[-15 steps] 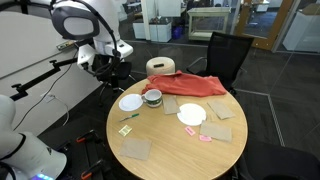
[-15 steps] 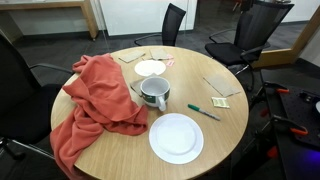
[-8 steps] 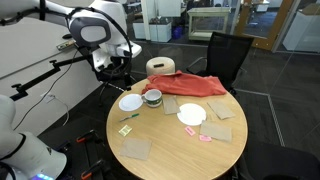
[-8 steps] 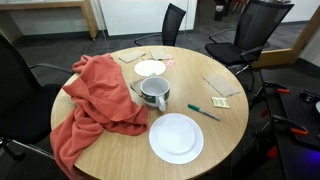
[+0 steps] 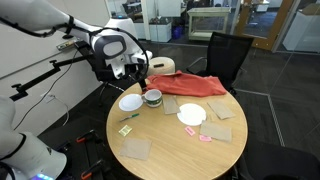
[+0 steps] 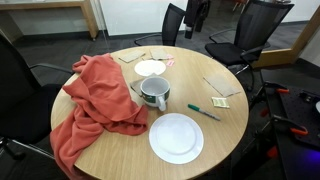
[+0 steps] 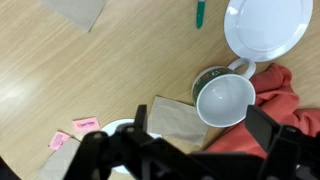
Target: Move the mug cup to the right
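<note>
I need to close my gripper on the mug cup's rim (image 5: 159, 96) (image 7: 200, 110) on the side next to the brown napkin, with one finger inside the mug cup.
The mug cup (image 5: 152, 97) is squat and pale with a white inside. It stands on the round wooden table (image 5: 170, 150) beside the red cloth (image 5: 195, 85), and it also shows in an exterior view (image 6: 153, 94). In the wrist view the mug cup (image 7: 225, 100) stands upright, handle toward the big white plate (image 7: 267, 25), just ahead of my gripper (image 7: 200, 118). My gripper is open and empty, and its dark fingers (image 7: 142, 122) stand wide apart. In an exterior view my gripper (image 5: 141, 72) hangs above the table edge, up and left of the mug. It enters another exterior view at the top (image 6: 196, 14).
Two white plates (image 5: 130, 102) (image 5: 191, 115) flank the mug. A brown napkin (image 7: 175, 122) lies by the mug, with more napkins (image 5: 136, 149) on the table. There are a green pen (image 7: 199, 14), pink notes (image 7: 85, 125), and office chairs (image 6: 250, 30) behind the table.
The arm has swung in from the left toward the table, so the gripper now hangs near the mug. The mug, plates and cloth have not moved.
</note>
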Controlling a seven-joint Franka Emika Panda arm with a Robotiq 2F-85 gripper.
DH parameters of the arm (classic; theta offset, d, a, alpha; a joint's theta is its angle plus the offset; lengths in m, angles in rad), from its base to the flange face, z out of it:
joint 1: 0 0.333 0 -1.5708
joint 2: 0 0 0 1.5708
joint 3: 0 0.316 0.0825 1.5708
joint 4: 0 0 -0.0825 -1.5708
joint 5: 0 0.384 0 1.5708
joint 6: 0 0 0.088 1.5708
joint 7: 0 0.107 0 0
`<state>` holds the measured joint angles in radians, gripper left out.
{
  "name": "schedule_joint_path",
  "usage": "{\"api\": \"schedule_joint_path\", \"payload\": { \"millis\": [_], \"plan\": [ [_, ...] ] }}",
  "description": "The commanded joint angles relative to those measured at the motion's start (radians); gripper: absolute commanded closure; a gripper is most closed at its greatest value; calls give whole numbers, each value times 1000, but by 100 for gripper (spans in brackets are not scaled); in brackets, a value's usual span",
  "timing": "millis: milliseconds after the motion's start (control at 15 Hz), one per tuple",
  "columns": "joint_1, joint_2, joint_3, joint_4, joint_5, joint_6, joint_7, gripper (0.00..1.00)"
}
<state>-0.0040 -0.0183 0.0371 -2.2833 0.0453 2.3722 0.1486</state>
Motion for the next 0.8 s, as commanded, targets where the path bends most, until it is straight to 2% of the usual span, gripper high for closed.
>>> {"api": "schedule_joint_path", "payload": {
  "millis": [0,733],
  "plan": [
    [17,118,-1,89,-23,37,75,0],
    [66,405,-27,296,-25,58,129,0]
  ]
}}
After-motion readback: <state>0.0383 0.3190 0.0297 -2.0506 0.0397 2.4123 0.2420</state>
